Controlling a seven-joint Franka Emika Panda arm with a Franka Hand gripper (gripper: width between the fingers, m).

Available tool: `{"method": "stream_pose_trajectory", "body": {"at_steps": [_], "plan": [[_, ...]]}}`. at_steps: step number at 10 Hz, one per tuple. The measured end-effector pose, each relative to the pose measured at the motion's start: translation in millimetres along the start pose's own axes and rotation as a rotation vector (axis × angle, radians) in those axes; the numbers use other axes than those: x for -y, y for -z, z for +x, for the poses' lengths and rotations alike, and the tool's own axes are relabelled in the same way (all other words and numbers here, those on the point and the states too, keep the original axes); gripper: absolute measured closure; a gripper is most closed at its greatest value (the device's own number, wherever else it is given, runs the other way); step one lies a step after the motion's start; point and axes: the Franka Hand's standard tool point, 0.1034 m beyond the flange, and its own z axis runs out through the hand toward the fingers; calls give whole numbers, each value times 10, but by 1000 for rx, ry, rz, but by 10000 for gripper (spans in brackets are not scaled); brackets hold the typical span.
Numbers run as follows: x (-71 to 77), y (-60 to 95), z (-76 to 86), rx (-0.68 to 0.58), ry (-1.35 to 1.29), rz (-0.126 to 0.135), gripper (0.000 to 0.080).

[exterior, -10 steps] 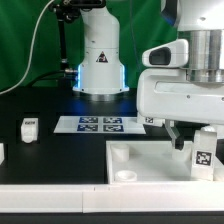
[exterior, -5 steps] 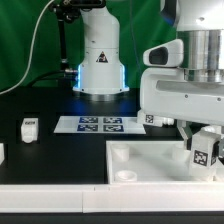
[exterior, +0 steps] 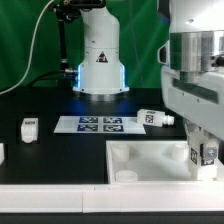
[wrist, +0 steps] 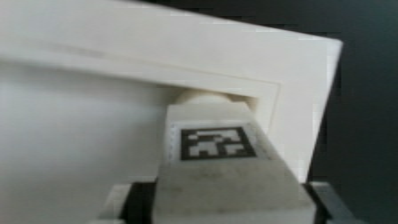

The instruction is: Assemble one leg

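The leg's round end still shows above the corner socket, so next the gripper opens, turns, and grips the leg's tagged body (wrist: 219,144) at a new angle to twist it in.
My gripper (exterior: 203,148) is shut on a leg (exterior: 204,154), a small white post with a black-and-white tag. It holds the leg upright over the near corner of the large white tray-like piece (exterior: 150,158), at the exterior view's right. In the wrist view the leg (wrist: 217,165) sits between my fingers (wrist: 135,203), and its far end meets the corner socket of the tray piece (wrist: 107,90). I cannot tell whether it is seated. My gripper (wrist: 228,208) grips the leg's sides.
A second leg (exterior: 158,118) lies on the black table behind the tray piece. A third leg (exterior: 29,127) lies at the exterior view's left, and another white part (exterior: 1,152) shows at the left edge. The marker board (exterior: 100,123) lies in front of the robot base (exterior: 100,65).
My gripper has closed on the leg at the tray piece's corner. The leg lying behind the tray piece is now uncovered.
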Motion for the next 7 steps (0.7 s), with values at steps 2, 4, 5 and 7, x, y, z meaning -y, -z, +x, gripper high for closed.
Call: {"method": "stream_pose_trajectory", "body": {"at_steps": [2, 4, 5, 7], "plan": [[-5, -3, 11, 36, -194, 14, 514], [-7, -7, 10, 34, -227, 13, 430], [-12, -10, 6, 25, -95, 13, 249], [-31, -24, -106, 18, 256, 18, 181]]}}
